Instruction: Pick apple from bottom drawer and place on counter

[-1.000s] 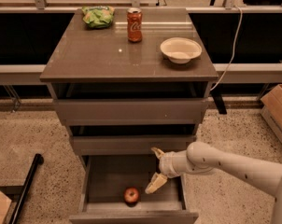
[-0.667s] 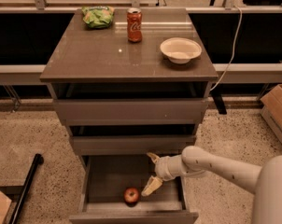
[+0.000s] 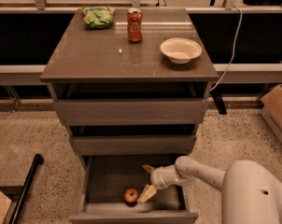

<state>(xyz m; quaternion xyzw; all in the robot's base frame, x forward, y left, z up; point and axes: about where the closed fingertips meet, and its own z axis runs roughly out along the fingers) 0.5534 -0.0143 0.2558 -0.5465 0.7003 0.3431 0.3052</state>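
Note:
Next, I grip the small red bottom-drawer apple around the apple's middle (image 3: 131,196).
The bottom drawer (image 3: 171,199) is pulled open at the foot of the cabinet. The small red apple (image 3: 130,195) lies on its floor near the front edge. My gripper (image 3: 147,181) reaches into the drawer from the right on a white arm, open, with one finger (image 3: 147,194) just right of the apple and the other (image 3: 148,168) farther back. It holds nothing. The glossy grey-brown counter (image 3: 94,55) tops the cabinet above.
On the counter stand a red soda can (image 3: 134,25), a green chip bag (image 3: 98,17) and a white bowl (image 3: 180,50). The two upper drawers (image 3: 129,111) stick out slightly. A cardboard box (image 3: 278,111) sits at right, a black pole (image 3: 26,188) at lower left.
My gripper has moved left and lower into the drawer, closing in on the apple's right side. The apple has not moved.

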